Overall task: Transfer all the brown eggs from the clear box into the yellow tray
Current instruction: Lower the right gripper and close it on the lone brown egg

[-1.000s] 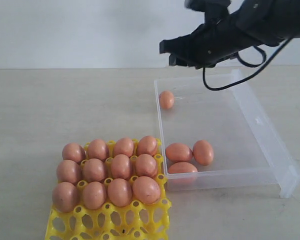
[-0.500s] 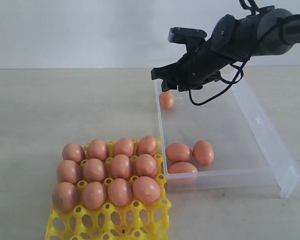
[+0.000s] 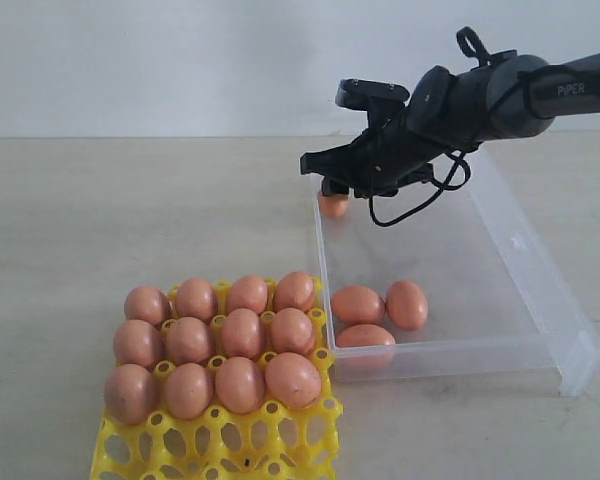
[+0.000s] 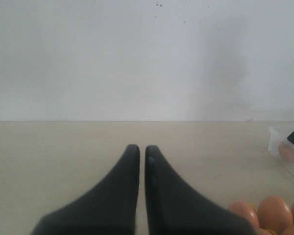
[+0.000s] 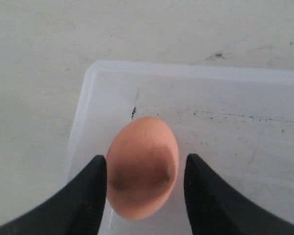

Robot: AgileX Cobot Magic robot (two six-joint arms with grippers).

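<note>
The brown egg slants against one finger, gapped at the other; I will open my right gripper wider, then close around the egg's middle point(image 5: 143, 168).
A lone brown egg point(image 3: 332, 206) lies in the far left corner of the clear box point(image 3: 540, 290). My right gripper point(image 3: 332, 190) is lowered over it, open. In the right wrist view the egg point(image 5: 143, 147) sits between the fingers of the right gripper point(image 5: 145, 164). One finger is close against the shell and a gap shows at the other. Three more brown eggs point(image 3: 358, 304) rest by the box's near left corner. The yellow tray point(image 3: 220, 450) holds several eggs point(image 3: 242, 333) in its back rows. My left gripper point(image 4: 138, 149) is shut and empty above the table.
The box's clear flap point(image 3: 580, 350) juts out at the right near corner. The tray's front row of cups point(image 3: 280, 455) is open. The left wrist view catches some tray eggs point(image 4: 269, 213) and the box's corner point(image 4: 284, 147). A pale wall stands behind the table.
My right arm has come down and to the left, from above the box's far edge to the corner egg, so its open fingers now straddle that egg. Eggs and tray have not moved.
</note>
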